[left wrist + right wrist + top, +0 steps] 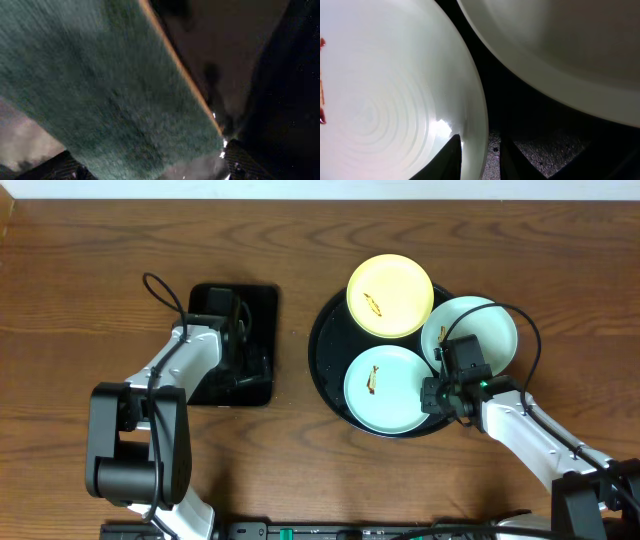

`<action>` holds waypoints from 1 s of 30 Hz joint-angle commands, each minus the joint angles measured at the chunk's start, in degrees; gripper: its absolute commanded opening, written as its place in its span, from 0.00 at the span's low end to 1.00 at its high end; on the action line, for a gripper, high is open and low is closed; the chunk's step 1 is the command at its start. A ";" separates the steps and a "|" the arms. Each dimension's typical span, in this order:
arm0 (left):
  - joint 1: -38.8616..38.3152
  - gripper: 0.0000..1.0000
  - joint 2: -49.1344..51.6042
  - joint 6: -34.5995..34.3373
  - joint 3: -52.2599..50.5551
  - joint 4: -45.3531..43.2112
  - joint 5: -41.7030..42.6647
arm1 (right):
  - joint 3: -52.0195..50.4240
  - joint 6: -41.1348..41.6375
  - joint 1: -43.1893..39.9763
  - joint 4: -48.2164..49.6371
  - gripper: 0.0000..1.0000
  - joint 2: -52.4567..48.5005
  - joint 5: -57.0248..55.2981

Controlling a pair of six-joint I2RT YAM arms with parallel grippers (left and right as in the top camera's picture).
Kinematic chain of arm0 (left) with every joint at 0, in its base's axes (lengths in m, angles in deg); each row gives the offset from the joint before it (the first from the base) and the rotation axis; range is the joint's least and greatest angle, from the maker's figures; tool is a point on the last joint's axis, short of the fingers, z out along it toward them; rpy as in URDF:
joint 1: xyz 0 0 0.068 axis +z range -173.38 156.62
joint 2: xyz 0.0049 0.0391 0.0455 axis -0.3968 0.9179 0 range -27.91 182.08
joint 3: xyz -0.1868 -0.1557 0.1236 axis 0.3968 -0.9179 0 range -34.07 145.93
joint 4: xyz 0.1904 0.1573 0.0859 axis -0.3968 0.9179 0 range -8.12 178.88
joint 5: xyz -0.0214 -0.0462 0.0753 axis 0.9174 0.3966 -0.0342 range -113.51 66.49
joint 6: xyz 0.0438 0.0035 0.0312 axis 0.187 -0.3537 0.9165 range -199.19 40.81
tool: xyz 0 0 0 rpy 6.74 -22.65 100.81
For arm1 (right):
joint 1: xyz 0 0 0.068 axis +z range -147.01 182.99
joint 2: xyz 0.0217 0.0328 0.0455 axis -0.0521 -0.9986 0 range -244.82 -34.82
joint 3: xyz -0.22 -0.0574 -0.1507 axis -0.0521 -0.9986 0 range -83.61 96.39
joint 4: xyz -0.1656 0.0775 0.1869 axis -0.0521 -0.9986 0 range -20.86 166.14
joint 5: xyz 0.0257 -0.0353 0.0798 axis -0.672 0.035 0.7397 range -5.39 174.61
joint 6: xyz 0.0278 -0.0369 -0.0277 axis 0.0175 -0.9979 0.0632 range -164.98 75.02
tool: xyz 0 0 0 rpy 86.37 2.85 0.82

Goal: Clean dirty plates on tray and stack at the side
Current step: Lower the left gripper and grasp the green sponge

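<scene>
Next, I raise my open left gripper because the sponge slants across its fingers, then line up square with the sponge and pinch its near end (150, 155) before I wipe the plate.
The large round black tray (322, 350) holds three plates. The yellow plate (390, 295) at the back and the front mint plate (385, 390) each have a brown smear. The other mint plate (480, 330) lies at the right. My right gripper (437, 393) is at the front mint plate's right edge. In the right wrist view its fingers (477, 160) are part open around that plate's rim (385, 90), one finger inside and one outside. The right plate (560, 45) is just beyond. My left gripper (240, 345) is over the small tray, open at a green sponge (100, 85).
The small rectangular black tray (262, 305) lies left of the round tray on the wooden table (100, 240). The round tray's dark floor (495, 85) shows between the two mint plates. Cables loop from both arms.
</scene>
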 commanded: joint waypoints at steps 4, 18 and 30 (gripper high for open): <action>0.04 0.84 0.44 -2.01 2.14 -3.45 -6.32 | -0.24 -0.42 0.35 -0.04 0.24 0.46 -0.35; 0.04 0.60 0.44 9.62 -0.26 -6.01 -10.60 | -0.24 -0.39 0.35 0.02 0.27 0.46 -0.35; 0.04 0.80 0.44 9.62 -0.17 -10.51 -10.60 | -0.24 -0.39 0.35 0.15 0.27 0.46 -0.35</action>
